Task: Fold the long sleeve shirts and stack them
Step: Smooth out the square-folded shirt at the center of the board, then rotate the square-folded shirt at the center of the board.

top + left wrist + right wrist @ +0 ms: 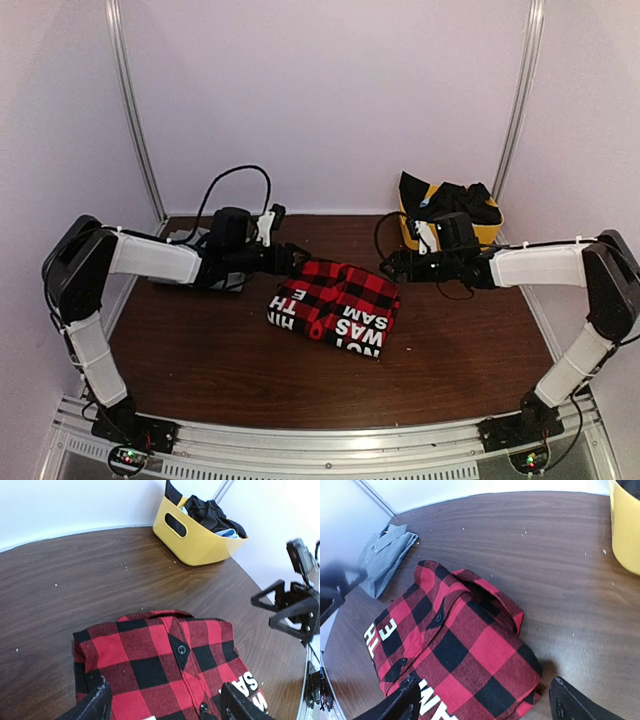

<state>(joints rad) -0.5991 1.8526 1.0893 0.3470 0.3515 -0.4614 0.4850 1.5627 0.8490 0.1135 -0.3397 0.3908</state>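
Next, I bring my right gripper to the flannel shirt's far right corner, to the right of the button strip, and close it there.
The red-and-black check flannel shirt [335, 308] lies folded in the middle of the table, with white letters showing along its near edge. My left gripper [298, 257] hovers at its far left corner, jaws open and empty; the left wrist view looks down on the buttoned front [155, 665] between the fingers [95, 705]. My right gripper [390, 266] is at the far right corner, also open and empty, above the shirt's folded edge [460, 645]. The grey collared shirt [385, 555] lies folded at the table's far left, mostly hidden behind my left arm in the top view.
A yellow plastic bin [490, 236] holding dark clothes stands at the back right corner, just behind my right arm; the left wrist view shows it too [200, 542]. White walls and metal posts close in the back and sides.
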